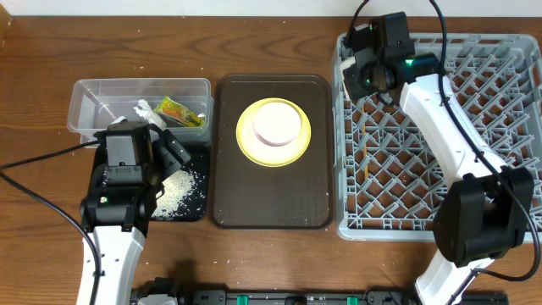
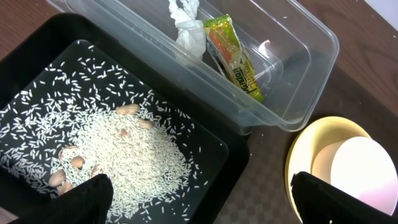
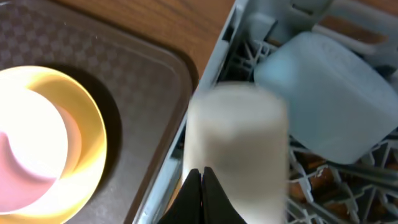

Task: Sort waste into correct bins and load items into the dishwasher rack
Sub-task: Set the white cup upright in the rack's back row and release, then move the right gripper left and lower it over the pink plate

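My right gripper is shut and empty. The white cup will stay in the grey rack's tray-side edge row (image 1: 362, 99) (image 3: 267, 177), next to the light-blue bowl.
My left gripper (image 1: 169, 152) (image 2: 205, 205) is open and empty over the black bin (image 1: 190, 207) (image 2: 230, 155), which holds loose white rice (image 1: 178, 191) (image 2: 124, 155). The clear tub (image 1: 85, 110) (image 2: 311, 74) holds the tissue (image 1: 146, 110) (image 2: 186, 28) and the snack wrapper (image 1: 182, 113) (image 2: 233, 56). My right gripper (image 1: 360, 72) (image 3: 202, 177) is shut and empty over the white cup (image 3: 239, 137) at the grey rack's (image 1: 406, 169) far left corner, beside the light-blue bowl (image 3: 329, 93). The pinkish-white bowl (image 1: 275, 123) (image 3: 31, 149) sits on the yellow plate (image 1: 250, 140) (image 3: 87, 124).
The plate stands on the dark-brown tray (image 1: 229, 195) (image 3: 124, 62) between the bins and the rack. A few brownish nut-like bits (image 2: 68, 165) lie among the rice. Black cables run across the table at the left.
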Controlling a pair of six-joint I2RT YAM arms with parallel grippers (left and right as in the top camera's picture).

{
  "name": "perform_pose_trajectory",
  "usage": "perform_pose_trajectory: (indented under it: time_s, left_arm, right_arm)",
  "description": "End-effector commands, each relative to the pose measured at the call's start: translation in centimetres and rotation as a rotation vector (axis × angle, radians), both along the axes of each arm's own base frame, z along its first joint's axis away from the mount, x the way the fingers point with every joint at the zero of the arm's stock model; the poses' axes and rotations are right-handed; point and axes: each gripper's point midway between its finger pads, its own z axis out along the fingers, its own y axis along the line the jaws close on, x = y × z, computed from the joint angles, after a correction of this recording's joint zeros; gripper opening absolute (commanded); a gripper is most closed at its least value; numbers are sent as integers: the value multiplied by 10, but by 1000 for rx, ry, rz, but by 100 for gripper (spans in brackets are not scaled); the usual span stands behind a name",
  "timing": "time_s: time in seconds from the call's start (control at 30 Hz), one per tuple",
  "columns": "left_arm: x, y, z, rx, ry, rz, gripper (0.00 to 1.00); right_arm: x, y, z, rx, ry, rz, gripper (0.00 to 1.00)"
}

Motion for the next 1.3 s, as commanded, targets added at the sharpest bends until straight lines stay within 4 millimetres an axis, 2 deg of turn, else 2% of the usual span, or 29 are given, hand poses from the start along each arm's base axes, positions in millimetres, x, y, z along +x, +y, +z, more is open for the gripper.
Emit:
perform_pose_trajectory:
  time_s: [0.0, 0.27, 0.47, 0.6, 0.73, 1.03, 1.1, 1.17, 1.27]
  left_arm:
    - [2, 3, 6, 12, -11, 8, 95]
    - [2, 3, 6, 12, -11, 7, 95]
    - [2, 3, 6, 12, -11, 8, 95]
    - [2, 3, 6, 12, -11, 7, 95]
    - [2, 3, 6, 12, -12, 8, 95]
    - [2, 3, 6, 12, -11, 8, 95]
    - [2, 3, 6, 12, -11, 7, 95]
    - [2, 3, 6, 12, -11, 7, 95]
    - [2, 3, 6, 12, -12, 7, 95]
  right_arm:
    - [-2, -5, -6, -13, 24, -21, 1]
    - [-8, -16, -8, -64, 46, -48, 1]
    - [-18, -4, 8, -52, 29, -18, 1]
    - [-35, 30, 11, -9, 56, 71, 2]
    - [-59, 76, 9, 25, 88, 185, 4]
    - [-108, 166, 4, 22, 72, 406, 8]
    - [-116, 179, -2, 6, 65, 437, 12]
    - [-119, 186, -10, -37, 46, 443, 18]
    - [-120, 192, -25, -88, 17, 444, 20]
